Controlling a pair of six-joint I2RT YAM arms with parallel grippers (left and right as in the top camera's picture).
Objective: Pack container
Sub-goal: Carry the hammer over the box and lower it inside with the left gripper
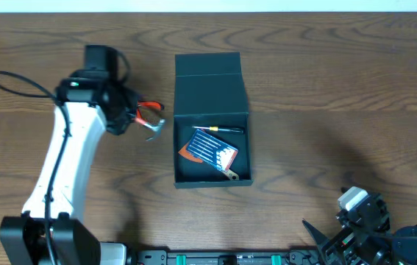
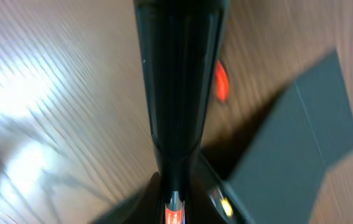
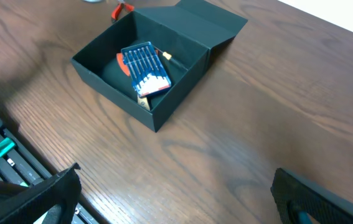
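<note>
Next, my left gripper lets go of the hammer on the blue pack's edge (image 1: 225,145), beside the yellow-tipped tool in the box.
The container (image 1: 212,147) is a dark teal-black square box, open, with its flap lid (image 1: 208,66) lying back on the table. Inside lie a blue pack of small screwdrivers (image 1: 209,151), a yellow-tipped tool (image 1: 223,129) and something orange. The box also shows in the right wrist view (image 3: 157,112) and, blurred, in the left wrist view (image 2: 294,155). My left gripper (image 1: 136,116) is left of the box, shut on the hammer. In its own view the jaws (image 2: 175,211) are a dark blur. My right gripper (image 3: 176,193) is open and empty.
The right arm (image 1: 370,221) rests at the table's front right corner, beside the front rail (image 1: 215,258). A black cable (image 1: 17,81) loops at the far left. The wooden table (image 1: 326,88) extends right of the box.
</note>
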